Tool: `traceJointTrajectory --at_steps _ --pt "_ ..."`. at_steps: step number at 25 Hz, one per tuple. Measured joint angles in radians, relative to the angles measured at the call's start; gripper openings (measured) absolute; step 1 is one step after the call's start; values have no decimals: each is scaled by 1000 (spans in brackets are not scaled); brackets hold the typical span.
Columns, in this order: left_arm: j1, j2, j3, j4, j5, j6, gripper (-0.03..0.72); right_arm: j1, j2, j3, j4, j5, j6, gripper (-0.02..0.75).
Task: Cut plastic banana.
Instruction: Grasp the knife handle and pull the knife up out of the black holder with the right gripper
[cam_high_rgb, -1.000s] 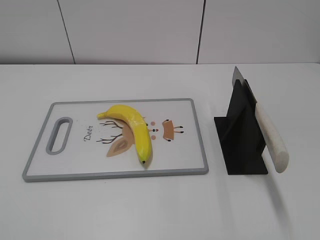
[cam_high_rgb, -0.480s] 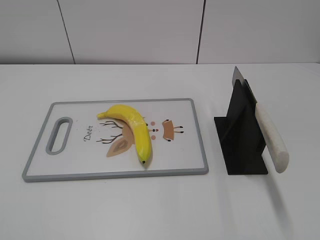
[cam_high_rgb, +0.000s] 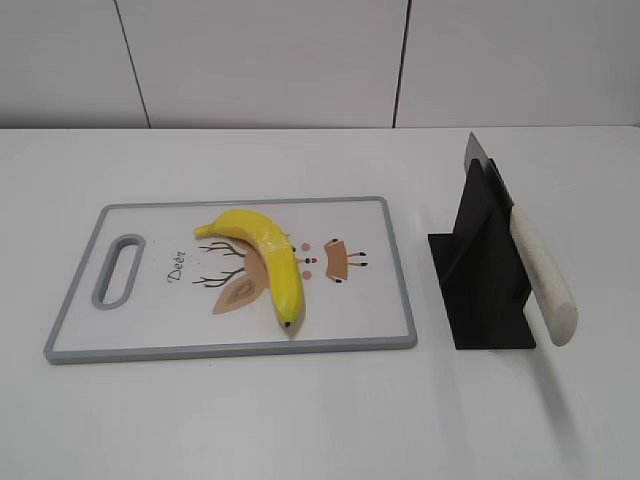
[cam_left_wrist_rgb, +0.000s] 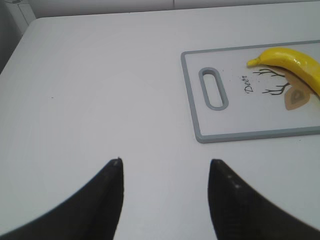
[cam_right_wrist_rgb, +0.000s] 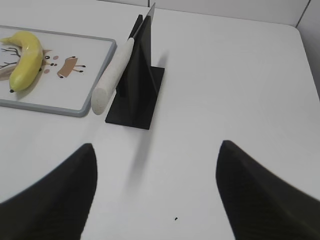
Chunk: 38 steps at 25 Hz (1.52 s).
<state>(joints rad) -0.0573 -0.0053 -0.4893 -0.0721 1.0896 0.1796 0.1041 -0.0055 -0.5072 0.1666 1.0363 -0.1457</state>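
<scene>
The knife's handle sticks out of the black stand. Next, my right gripper goes to the middle of the knife's cream handle (cam_high_rgb: 539, 262) (cam_right_wrist_rgb: 114, 73) and closes there.
The yellow plastic banana (cam_high_rgb: 268, 258) lies whole on the white cutting board (cam_high_rgb: 370, 310), stem at the back left, dark tip toward the front. It also shows in the left wrist view (cam_left_wrist_rgb: 295, 62) and the right wrist view (cam_right_wrist_rgb: 26, 59). A knife with a cream handle (cam_high_rgb: 543, 275) rests in a black stand (cam_high_rgb: 485, 270) to the right of the board. My left gripper (cam_left_wrist_rgb: 165, 162) is open and empty over bare table, left of the board. My right gripper (cam_right_wrist_rgb: 156, 147) is open and empty, in front and to the right of the stand. Neither gripper shows in the exterior view.
The board (cam_left_wrist_rgb: 200, 130) has a grey rim and a handle slot (cam_high_rgb: 118, 270) at its left end. The knife handle (cam_right_wrist_rgb: 112, 75) sticks out from the stand (cam_right_wrist_rgb: 137, 95) toward the front. A white wall runs behind the table.
</scene>
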Motion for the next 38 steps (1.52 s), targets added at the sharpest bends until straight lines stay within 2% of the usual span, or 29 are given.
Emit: traceJointTrajectory --at_steps 17,26,34,38 --pt "0 0 0 0 0 0 506 0 13 -7 -4 0 2 568" --pt "0 0 0 0 0 0 506 0 319 -150 -7 36 30 568" --pt "0 0 0 0 0 0 506 1 579 -287 -7 145 126 568" --pt "0 0 0 0 0 0 506 49 677 -320 -8 155 159 568"
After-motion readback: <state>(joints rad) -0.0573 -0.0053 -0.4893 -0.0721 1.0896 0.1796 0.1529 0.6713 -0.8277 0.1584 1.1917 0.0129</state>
